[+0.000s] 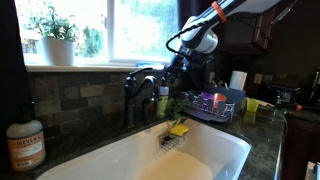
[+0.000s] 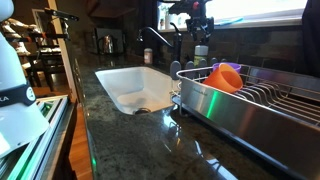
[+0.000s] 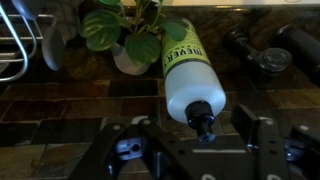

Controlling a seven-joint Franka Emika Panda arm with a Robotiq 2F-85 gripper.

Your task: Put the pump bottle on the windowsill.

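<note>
Open fingers reach only the pump head's top, so I will go lower and close around the dark collar [image 3: 200,111] before lifting the pump bottle.
The pump bottle [image 3: 190,70] fills the middle of the wrist view: a pale translucent body, a yellow-green label and a dark pump head pointing at the camera. It stands on the dark countertop by the back wall, next to a small potted plant [image 3: 125,30]. My gripper [image 3: 198,130] is open, with one finger on each side of the pump head and neither touching it. In an exterior view the gripper [image 2: 200,28] hangs just above the bottle [image 2: 201,55]. The white windowsill [image 1: 110,63] runs under the bright window, above the tiled backsplash.
A dark faucet [image 1: 140,92] stands behind the white sink [image 1: 215,160], which holds a yellow sponge [image 1: 178,128]. A larger brownish pump bottle [image 1: 25,145] sits at the near left. A dish rack [image 2: 260,95] holds an orange cup [image 2: 226,76]. A potted plant [image 1: 57,40] stands on the sill.
</note>
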